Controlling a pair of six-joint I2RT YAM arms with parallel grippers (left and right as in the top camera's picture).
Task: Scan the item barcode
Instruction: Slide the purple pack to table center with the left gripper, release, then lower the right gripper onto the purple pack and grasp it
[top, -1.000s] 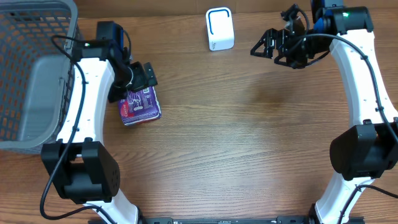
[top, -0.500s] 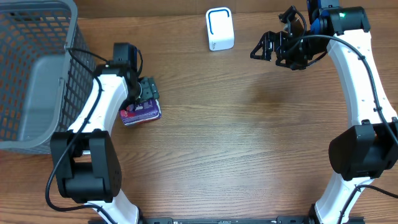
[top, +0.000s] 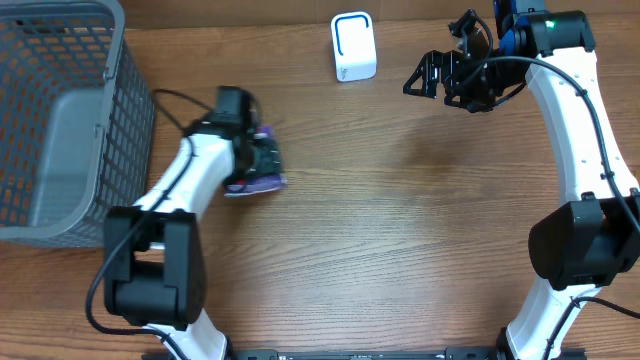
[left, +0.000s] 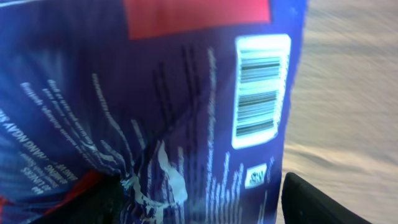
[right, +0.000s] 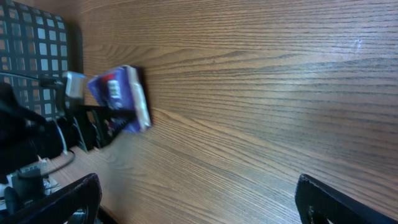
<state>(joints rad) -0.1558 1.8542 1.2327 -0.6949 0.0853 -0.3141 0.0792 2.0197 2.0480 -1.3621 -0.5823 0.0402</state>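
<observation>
Next, my right gripper should go to the end of the purple packet (top: 260, 186) (right: 135, 126) away from its white barcode and close there.
The item is a purple packet with a red panel (top: 262, 183), lying left of the table's middle. My left gripper (top: 262, 158) is over it, fingers on either side, shut on it. In the left wrist view the packet (left: 155, 93) fills the frame between the fingers of my left gripper (left: 199, 199), and its white barcode (left: 260, 93) faces the camera. The white, blue-ringed scanner (top: 353, 46) stands at the back centre. My right gripper (top: 425, 75) hangs open to the scanner's right, holding nothing. From the right wrist the packet (right: 118, 96) shows far off, beyond my right gripper (right: 196, 190).
A grey mesh basket (top: 60, 120) takes up the left edge of the table and also shows as the basket (right: 37, 43) in the right wrist view. Bare wood table (top: 400, 220) lies between the packet and the right arm.
My left gripper has narrowed onto the packet and shifted right, and the packet has moved right with it. The right arm has stayed still.
</observation>
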